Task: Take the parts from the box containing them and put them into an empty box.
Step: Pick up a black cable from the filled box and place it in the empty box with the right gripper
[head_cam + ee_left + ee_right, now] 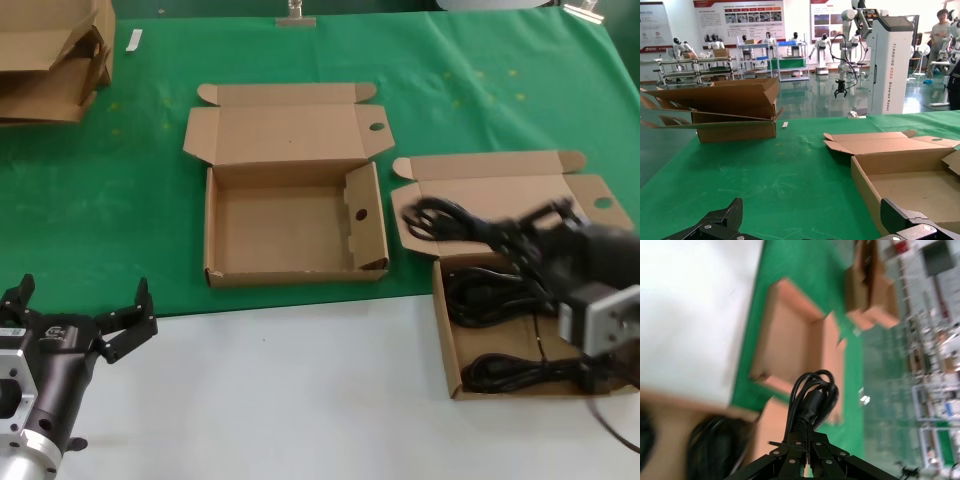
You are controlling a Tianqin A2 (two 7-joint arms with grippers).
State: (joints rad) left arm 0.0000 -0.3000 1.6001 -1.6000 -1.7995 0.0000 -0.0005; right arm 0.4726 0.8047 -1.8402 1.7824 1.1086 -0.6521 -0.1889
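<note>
My right gripper is going to let go of the bundled black cable on the middle of the empty box's bottom [292,225] [794,342], with it pointing toward the flap that has holes.
My right gripper [535,245] is shut on a bundled black cable [450,222] and holds it lifted above the box of parts [447,345] at the right; the bundle's loops hang out to the left over that box's lid. In the right wrist view the cable [812,397] sticks out from the closed jaws [807,440]. More black cable bundles [490,300] lie in that box. The empty box [215,225], with an upright holed inner flap [360,215], stands open at the centre. My left gripper [80,315] is open and empty at the near left, short of that box [862,182].
Open stacked cartons [50,60] lie at the far left of the green mat [100,200] and show in the left wrist view [730,107]. A white tabletop [270,390] lies in front of the mat. A small white tag [134,39] lies near the cartons.
</note>
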